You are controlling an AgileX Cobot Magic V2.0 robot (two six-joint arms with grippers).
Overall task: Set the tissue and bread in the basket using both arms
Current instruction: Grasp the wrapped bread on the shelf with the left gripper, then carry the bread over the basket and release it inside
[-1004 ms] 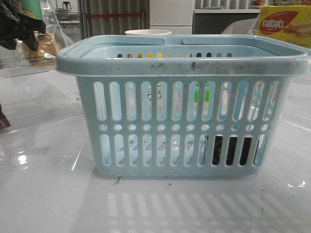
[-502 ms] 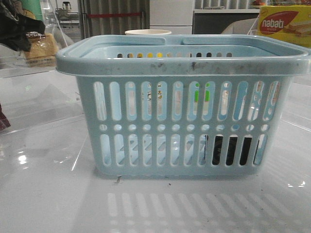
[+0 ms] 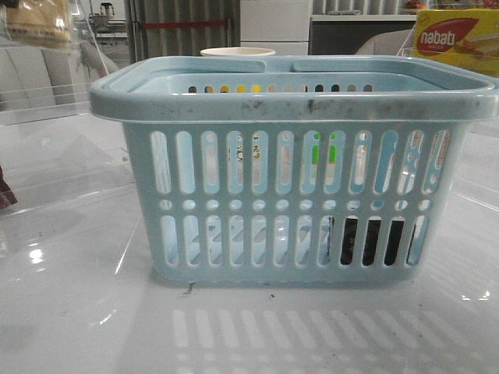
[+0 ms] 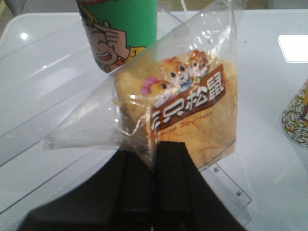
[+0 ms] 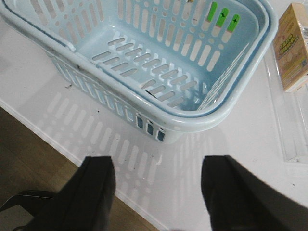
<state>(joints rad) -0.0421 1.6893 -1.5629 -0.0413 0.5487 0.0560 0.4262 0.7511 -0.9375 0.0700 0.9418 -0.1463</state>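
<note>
My left gripper will let go of the bread in the pale blue basket's half (image 3: 225,187) that lies away from the tissue.
The pale blue basket (image 3: 296,105) stands mid-table; it also shows in the right wrist view (image 5: 231,108). A black block, the tissue (image 3: 373,241), shows through the basket's lower front slots at the right. My left gripper (image 4: 155,144) is shut on the clear wrapper of the bread (image 4: 192,110), a golden bun with a brown label. The bread hangs high at the far left of the front view (image 3: 31,19), left of the basket and above its rim. My right gripper (image 5: 158,168) is open and empty, over the table's front edge, on the near side of the basket.
A yellow-and-red nabati box (image 3: 456,39) stands behind the basket at the right, and a white cup rim (image 3: 238,52) behind its middle. A green printed cup (image 4: 120,29) and a patterned cup (image 4: 298,120) stand near the bread. Clear acrylic tray (image 5: 288,125) beside the basket.
The bread has risen in the front view, from beside the basket's rim level to the top left corner. The left gripper has gone up out of that view. The basket has not moved.
</note>
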